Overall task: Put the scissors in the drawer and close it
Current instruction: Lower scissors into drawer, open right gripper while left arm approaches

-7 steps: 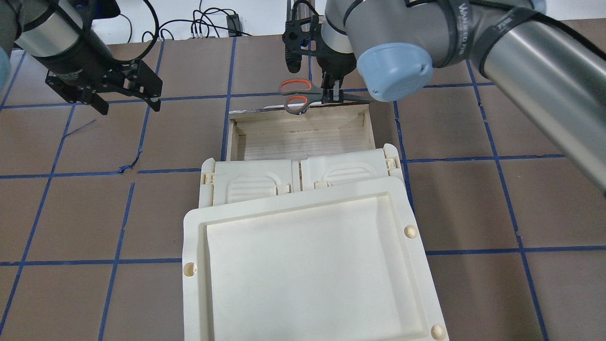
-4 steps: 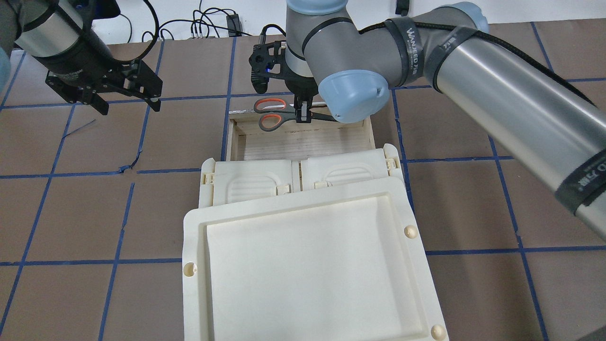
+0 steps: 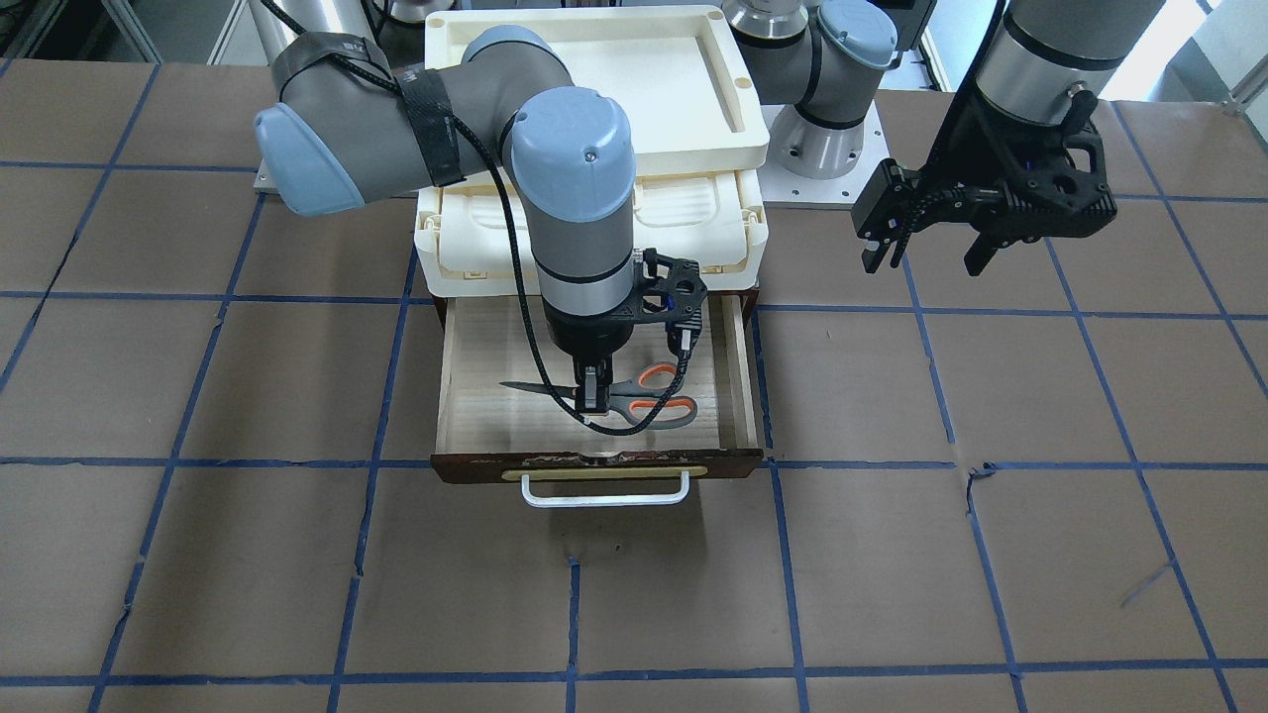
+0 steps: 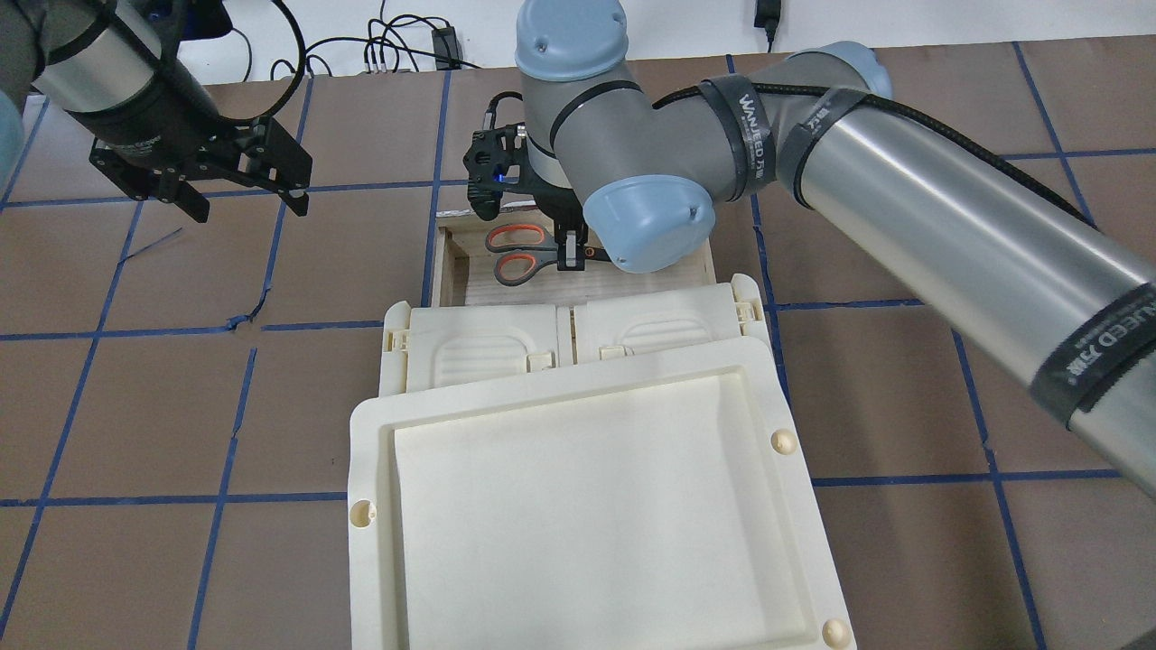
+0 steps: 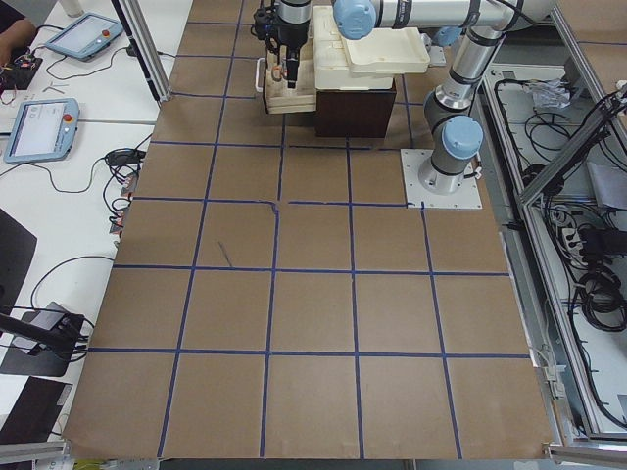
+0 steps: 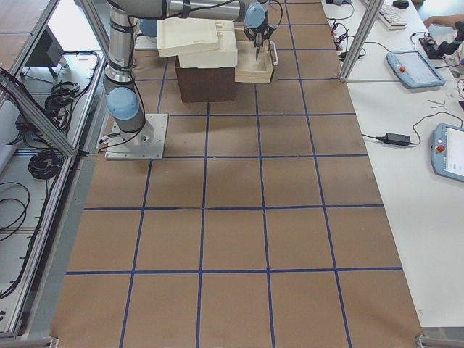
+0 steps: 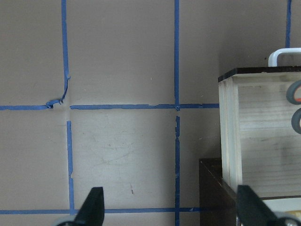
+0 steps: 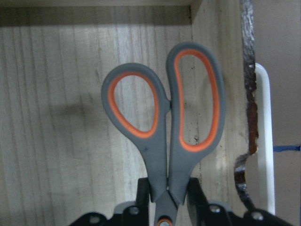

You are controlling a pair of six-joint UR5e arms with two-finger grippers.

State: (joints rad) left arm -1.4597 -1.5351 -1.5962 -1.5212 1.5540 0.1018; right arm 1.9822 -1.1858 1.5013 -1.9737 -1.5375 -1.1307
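Note:
The robot's right gripper should release the scissors, now hanging low inside the open drawer, on the drawer's pale wood bottom behind the drawer's dark front (image 3: 608, 403) (image 8: 129, 188).
The scissors (image 3: 649, 396), grey handles lined with orange, are held by my right gripper (image 3: 592, 398), which is shut on them near the pivot. They hang low inside the open drawer (image 3: 495, 421), near its dark front and white bar handle (image 3: 604, 495). In the overhead view the scissors (image 4: 515, 253) lie level, handles to the left of the right gripper (image 4: 571, 253). The right wrist view shows the scissors (image 8: 164, 122) just over the pale wood floor (image 8: 61, 117); I cannot tell if they touch. My left gripper (image 4: 244, 203) is open and empty above the table, left of the drawer (image 7: 263, 136).
A cream latched box (image 4: 488, 348) sits on the dark cabinet above the drawer, with a cream tray (image 4: 587, 506) lying on top of it. Cables (image 4: 397, 45) run along the table's far edge. Brown mats with blue tape lines (image 3: 773, 555) cover the table.
My right arm has carried the scissors from above the drawer's front edge back and down into the drawer. The left arm has not moved.

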